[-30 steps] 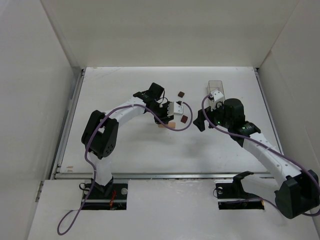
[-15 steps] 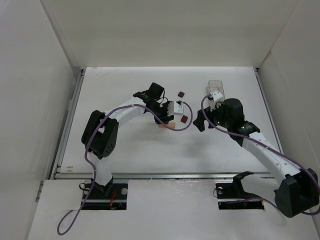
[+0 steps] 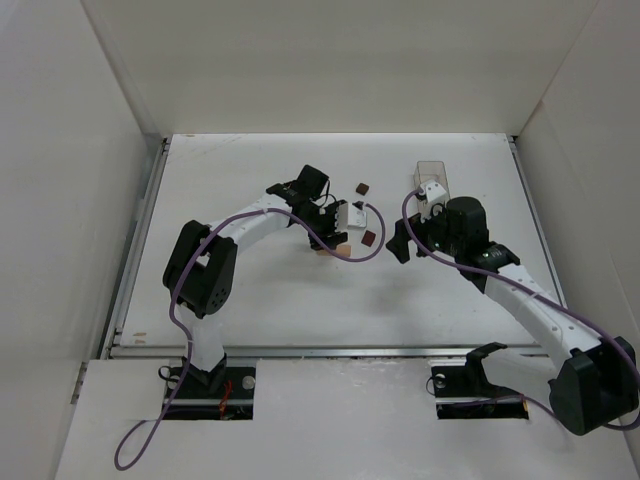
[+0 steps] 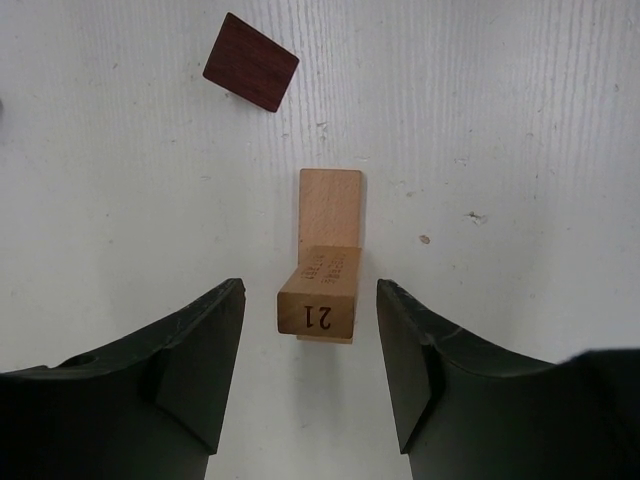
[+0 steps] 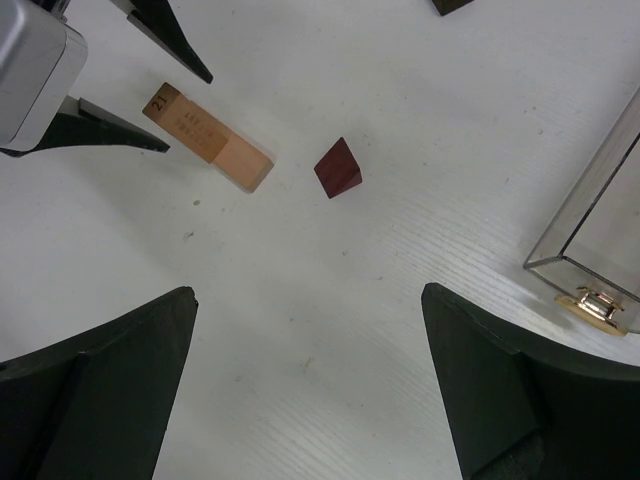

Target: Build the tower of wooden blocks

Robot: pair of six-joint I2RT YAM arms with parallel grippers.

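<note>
My right gripper closes next on the sides of the farther dark cube (image 3: 362, 188) (image 5: 451, 4), toward the back of the table, past the reddish-brown cube.
A tan post stamped "21 (image 4: 319, 298)" stands upright on a flat tan bar (image 4: 331, 205) on the white table. My left gripper (image 4: 310, 288) is open, with one finger on each side of the post's near end and a gap on both sides. From above, the tan pieces (image 3: 336, 249) sit just below my left gripper (image 3: 340, 232). One dark reddish-brown cube (image 4: 251, 62) lies beyond the bar, right of the tan pieces from above (image 3: 369, 237). A second cube (image 3: 362, 187) lies farther back. My right gripper (image 5: 308, 295) is open and empty, hovering near the first cube (image 5: 337, 168).
A clear plastic box (image 3: 432, 170) stands at the back right, beside my right arm, and its corner shows in the right wrist view (image 5: 590, 220). White walls enclose the table (image 3: 250, 290) on three sides.
</note>
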